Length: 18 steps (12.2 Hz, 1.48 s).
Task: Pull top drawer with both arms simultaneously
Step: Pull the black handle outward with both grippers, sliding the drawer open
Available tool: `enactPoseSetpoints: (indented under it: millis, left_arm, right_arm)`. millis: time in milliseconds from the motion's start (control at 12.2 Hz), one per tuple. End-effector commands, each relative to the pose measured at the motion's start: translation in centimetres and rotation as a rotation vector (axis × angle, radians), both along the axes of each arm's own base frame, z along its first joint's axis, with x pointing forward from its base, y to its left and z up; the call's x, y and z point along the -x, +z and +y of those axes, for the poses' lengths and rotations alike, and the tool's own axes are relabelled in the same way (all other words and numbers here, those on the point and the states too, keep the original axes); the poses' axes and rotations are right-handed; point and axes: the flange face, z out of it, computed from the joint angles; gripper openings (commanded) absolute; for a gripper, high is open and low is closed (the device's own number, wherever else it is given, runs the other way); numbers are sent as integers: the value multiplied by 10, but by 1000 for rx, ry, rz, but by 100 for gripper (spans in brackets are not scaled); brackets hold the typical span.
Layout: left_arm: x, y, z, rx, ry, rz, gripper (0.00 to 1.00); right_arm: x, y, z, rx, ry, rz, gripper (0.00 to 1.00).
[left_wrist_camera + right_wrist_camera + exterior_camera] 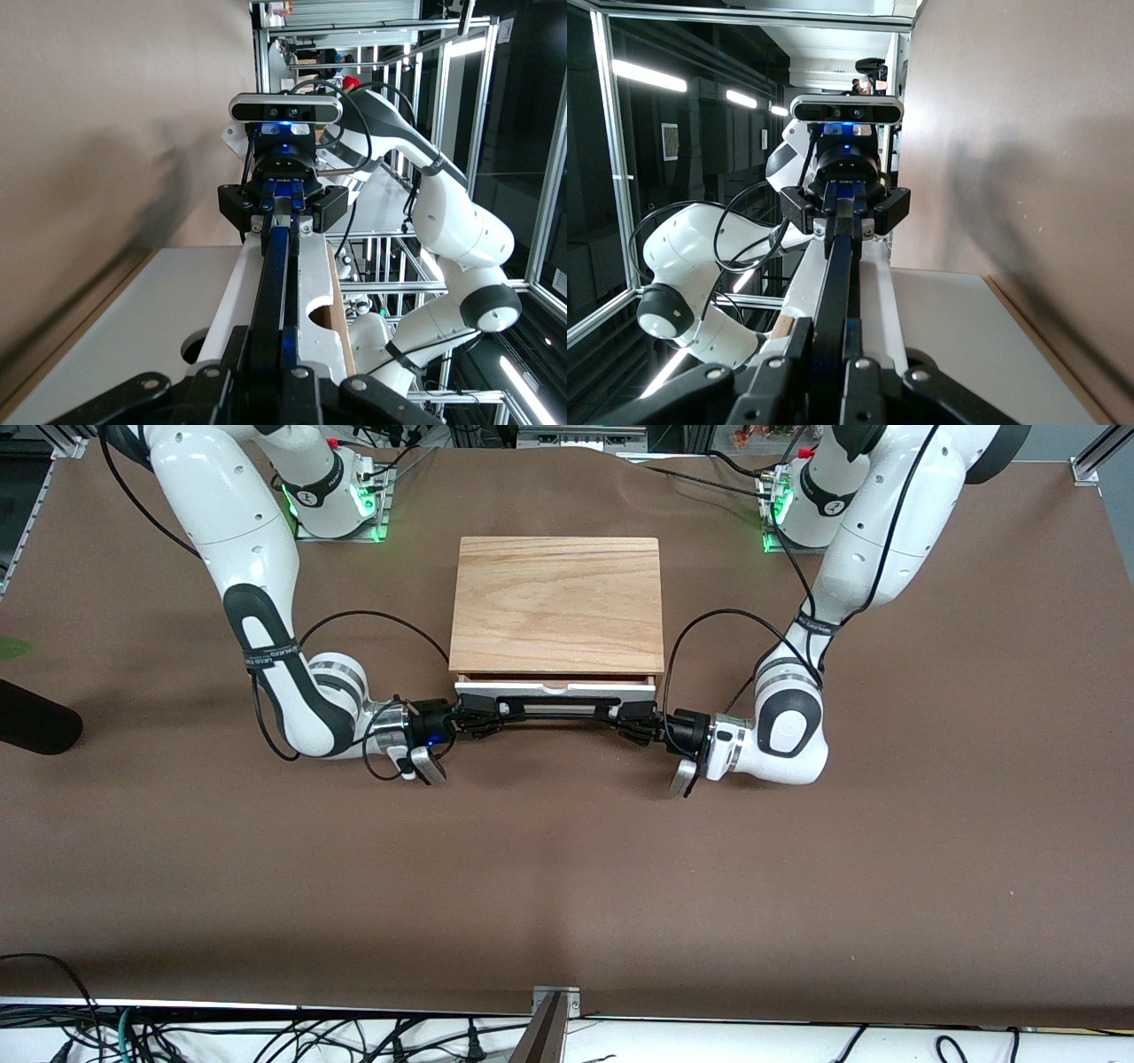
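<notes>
Next, my right gripper releases the top drawer's handle over the bare brown cover (553,781) in front of the cabinet.
The top drawer (555,688) has a white front and stands out a narrow way from under the cabinet's wood top slab (556,602). A thin black bar handle (558,710) runs along that front. My right gripper (469,717) is shut on the handle's end toward the right arm's side, and my left gripper (633,724) is shut on the other end. In the left wrist view my left gripper (283,341) clamps the bar (276,274), with the right gripper (283,208) facing it. The right wrist view shows my right gripper (842,341) on the bar (837,274) and the left gripper (846,208) facing it.
The cabinet stands mid-table on a brown cover (567,886). A black rounded object (35,726) lies at the right arm's end of the table. A metal bracket (554,1001) sits at the table edge nearest the front camera. Both arm bases (337,505) glow green.
</notes>
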Motion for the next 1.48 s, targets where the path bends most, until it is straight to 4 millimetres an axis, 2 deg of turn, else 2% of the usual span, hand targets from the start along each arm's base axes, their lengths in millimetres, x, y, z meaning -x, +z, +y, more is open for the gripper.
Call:
enactPoseSetpoints:
  millis: [0,656,820,984,1393]
  left_arm:
    - [-32,38,-12,37,-3,13,0]
    - [-80,61,-17,35,16,60,0]
    - [-84,64,-13,34,23,52,0]
    - [-97,68,1,16,42,23,0]
    - [-107,68,10,5,58,4,0]
  right_arm:
    - [-39,-6,-19,-26,-68,-26,14]
    - [-96,-5,-42,-12,-135,-13,14]
    - [-104,-5,-46,-2,-151,-9,14]
    - [-106,-10,-49,17,-165,1,14]
    - [-124,-17,-66,35,-194,-17,14]
